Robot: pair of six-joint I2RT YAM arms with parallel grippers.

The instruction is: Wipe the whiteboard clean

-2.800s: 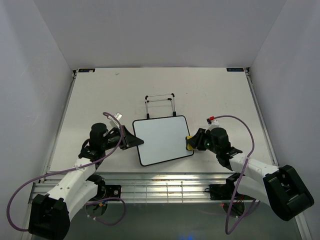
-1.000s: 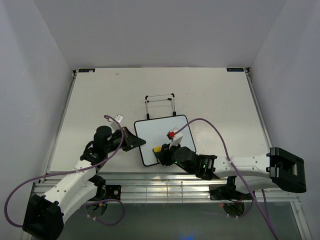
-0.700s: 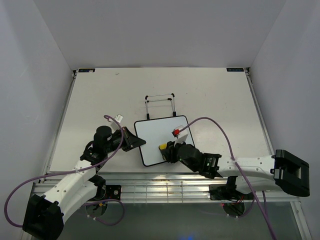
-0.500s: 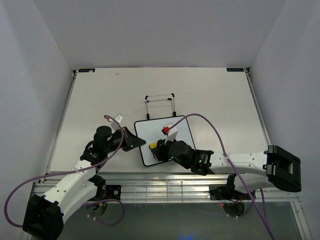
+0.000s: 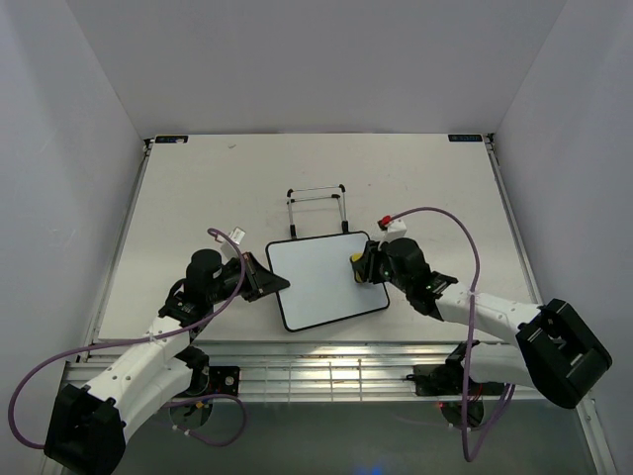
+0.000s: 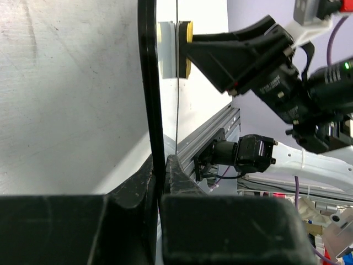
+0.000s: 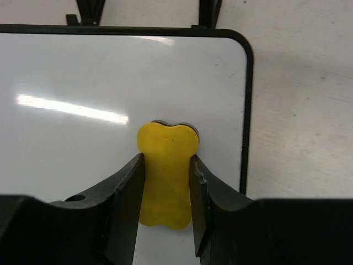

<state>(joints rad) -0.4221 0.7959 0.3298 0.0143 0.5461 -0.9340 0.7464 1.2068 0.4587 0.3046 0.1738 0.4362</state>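
Observation:
I will let go of the yellow sponge, now pressed flat on the whiteboard, with my right gripper on the bare table [image 5: 416, 280] next to the whiteboard, toward my right arm's side.
The whiteboard [image 5: 318, 287] is held up off the table at a tilt, its white face blank in every view. My left gripper [image 5: 274, 284] is shut on the black frame [image 6: 150, 83] at the board's left edge, the fingers [image 6: 179, 171] pinching either side of it. A yellow bone-shaped sponge [image 7: 165, 144] is pressed flat on the board near its upper right corner [image 5: 357, 265]. On that sponge my right gripper [image 7: 166, 163] is shut, one finger on each flank. From the left wrist view the sponge [image 6: 185, 49] shows edge-on against the board.
A thin silver stand with black feet and corners [image 5: 316, 208] sits just behind the whiteboard, its feet showing at the top of the right wrist view [image 7: 88, 14]. Aluminium rails [image 5: 326, 361] run along the near table edge between the arm bases. White walls enclose the table.
My right gripper has carried the sponge across the board, from its lower left part to near the upper right corner. The left gripper has kept its hold on the frame.

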